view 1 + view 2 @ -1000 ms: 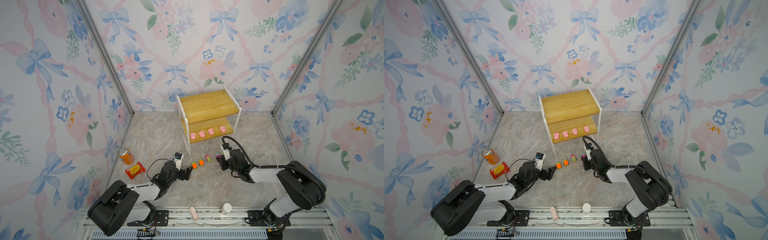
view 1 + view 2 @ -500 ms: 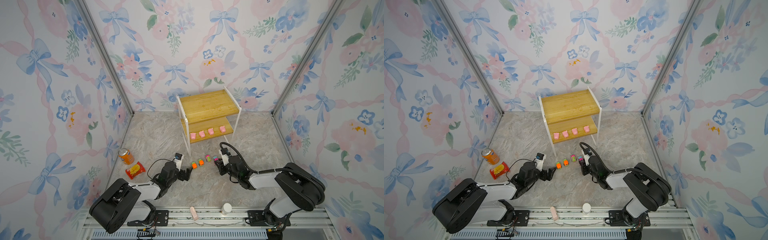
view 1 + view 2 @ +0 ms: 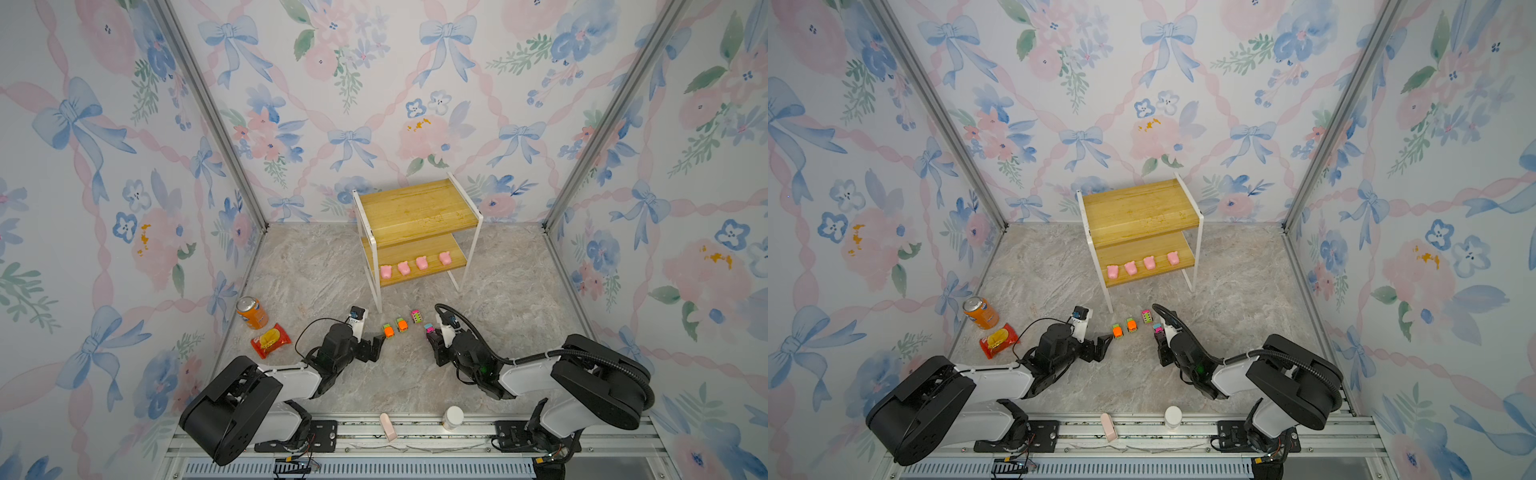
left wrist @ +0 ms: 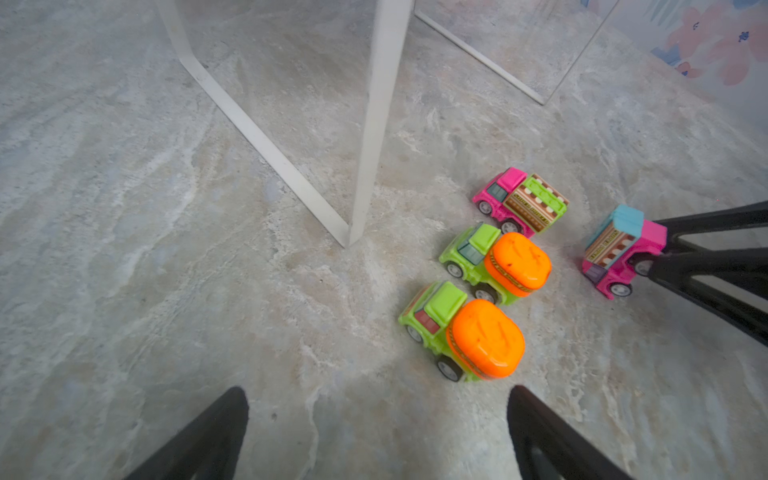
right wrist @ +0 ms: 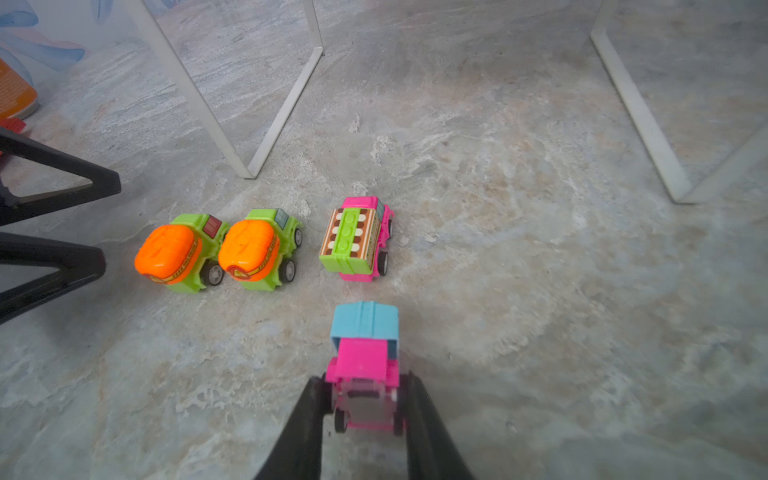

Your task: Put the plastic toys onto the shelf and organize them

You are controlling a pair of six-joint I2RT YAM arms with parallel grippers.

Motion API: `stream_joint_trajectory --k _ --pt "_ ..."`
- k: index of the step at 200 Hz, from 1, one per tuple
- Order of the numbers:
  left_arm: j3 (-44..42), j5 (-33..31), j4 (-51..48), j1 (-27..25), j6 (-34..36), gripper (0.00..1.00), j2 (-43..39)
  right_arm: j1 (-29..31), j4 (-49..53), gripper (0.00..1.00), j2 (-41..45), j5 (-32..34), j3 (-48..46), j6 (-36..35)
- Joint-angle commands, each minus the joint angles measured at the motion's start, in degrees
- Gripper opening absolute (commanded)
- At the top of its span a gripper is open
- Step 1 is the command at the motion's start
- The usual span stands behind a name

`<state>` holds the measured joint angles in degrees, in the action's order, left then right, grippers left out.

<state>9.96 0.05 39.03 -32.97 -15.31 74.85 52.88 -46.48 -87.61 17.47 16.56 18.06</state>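
Note:
The pink-and-teal car's cab points down at the table, so my right gripper should retake the car and offer its teal end (image 5: 365,321) to my left gripper.
The shelf (image 3: 415,208) (image 3: 1138,208) stands at the back, with several pink pigs (image 3: 386,272) in a row on its lower board. In front of it, two orange-and-green cars (image 3: 389,331) (image 4: 469,332) (image 5: 174,253) and a pink-and-green car (image 3: 416,316) (image 5: 357,241) sit on the table. My right gripper (image 3: 432,338) (image 3: 1160,338) (image 5: 365,380) is shut on the cab of a pink-and-teal car (image 5: 363,328) (image 4: 619,245), low over the table. My left gripper (image 3: 376,347) (image 3: 1102,343) (image 4: 378,395) is open and empty, just short of the nearest orange car.
An orange can (image 3: 251,312) and a red snack bag (image 3: 270,340) lie at the left. A white bottle (image 3: 452,417) and a pink object (image 3: 388,426) sit on the front rail. The shelf's white front leg (image 4: 374,124) stands close behind the cars.
My right gripper has shifted a little left and toward the front, carrying the pink-and-teal car. The left arm and the other cars have not moved.

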Motion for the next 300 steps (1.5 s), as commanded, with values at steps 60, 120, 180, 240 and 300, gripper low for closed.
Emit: stream_joint_trajectory --k 60,120,180,240,300 --pt "1.3 0.7 -0.6 -0.4 -0.2 0.98 1.4 5.0 16.7 0.54 9.6 10.6 -3.7 3.9" --pt "1.2 0.6 -0.6 -0.6 -0.1 0.98 1.4 3.3 31.4 0.65 23.6 8.4 -1.6 2.1" --pt "1.1 1.5 -0.6 -0.8 0.3 0.98 0.8 -6.4 46.1 0.72 30.3 -6.8 6.5 3.1" --pt "0.6 5.9 -0.6 -1.0 0.8 0.98 -0.4 -7.4 57.6 0.73 21.5 -12.7 19.2 1.2" --pt "0.6 7.5 -0.6 -1.3 1.1 0.98 -0.5 -7.7 58.1 0.68 10.5 -13.5 24.4 1.5"
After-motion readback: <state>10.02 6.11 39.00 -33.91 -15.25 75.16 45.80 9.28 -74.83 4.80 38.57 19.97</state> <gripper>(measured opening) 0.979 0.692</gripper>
